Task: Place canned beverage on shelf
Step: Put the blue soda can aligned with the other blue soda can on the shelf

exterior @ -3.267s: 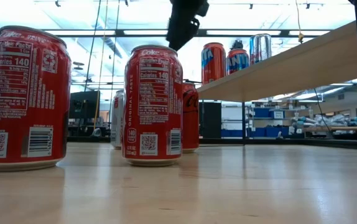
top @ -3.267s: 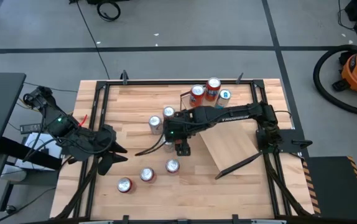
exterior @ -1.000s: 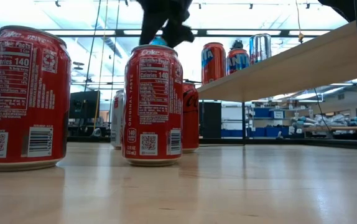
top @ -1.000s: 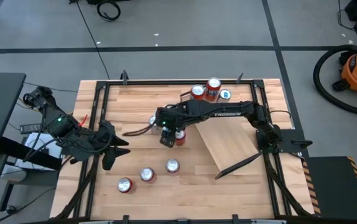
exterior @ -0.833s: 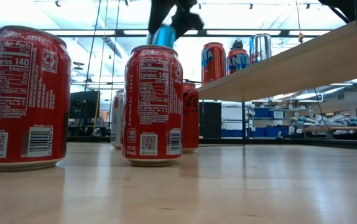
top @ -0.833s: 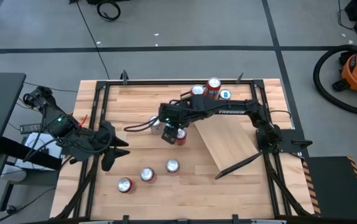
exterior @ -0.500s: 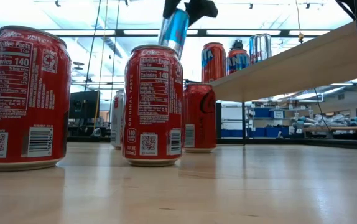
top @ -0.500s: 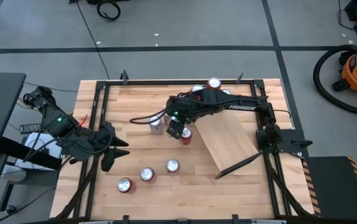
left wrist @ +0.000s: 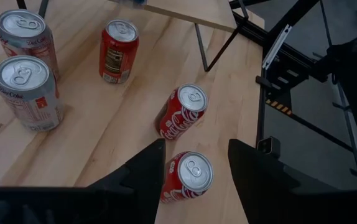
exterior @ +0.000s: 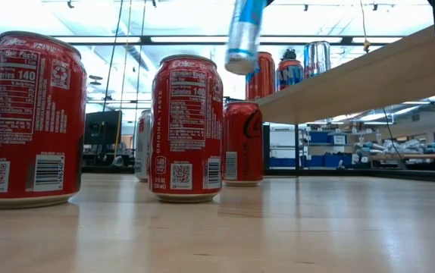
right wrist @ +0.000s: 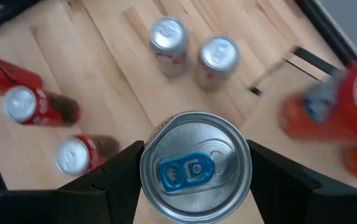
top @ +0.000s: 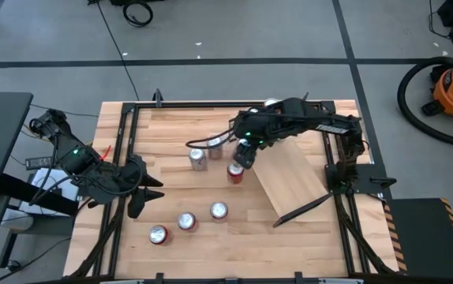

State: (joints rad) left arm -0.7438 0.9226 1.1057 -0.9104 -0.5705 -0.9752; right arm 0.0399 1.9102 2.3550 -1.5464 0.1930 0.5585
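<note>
The robot's right gripper needs to set the silver-and-blue can down on the shelf's far part point(top: 261, 150), next to the cans there.
My right gripper point(top: 242, 152) is shut on a silver-and-blue can point(right wrist: 195, 167), which hangs in the air over the table's middle, left of the shelf's near end. In the low view the can point(exterior: 244, 30) is high and slightly tilted. The shelf point(top: 290, 177) is a sloped light wood board on thin black supports; it also shows in the low view point(exterior: 354, 76). Three cans point(exterior: 289, 72) stand on it. My left gripper point(top: 144, 193) is open and empty near the table's left edge. My right gripper pinches the can between its two fingers point(right wrist: 119, 177), on opposite sides of the wall just below the top rim point(right wrist: 147, 163). The fingers come from above, pointing down. The can hangs below them, lifted clear of the table, top up and a little tilted.
Several cans stand on the table: two point(top: 198, 158) left of the gripper, one point(top: 234, 172) just below it, and three point(top: 185, 222) toward the near edge. Two of these point(left wrist: 194, 177) lie right ahead of my left gripper. A black frame point(top: 124, 158) borders the table.
My right gripper has carried the silver-and-blue can toward the table's right and far edges, toward the shelf, and higher. The can is now shut in the fingers and clear of the table. The red can that it stood over now shows.
</note>
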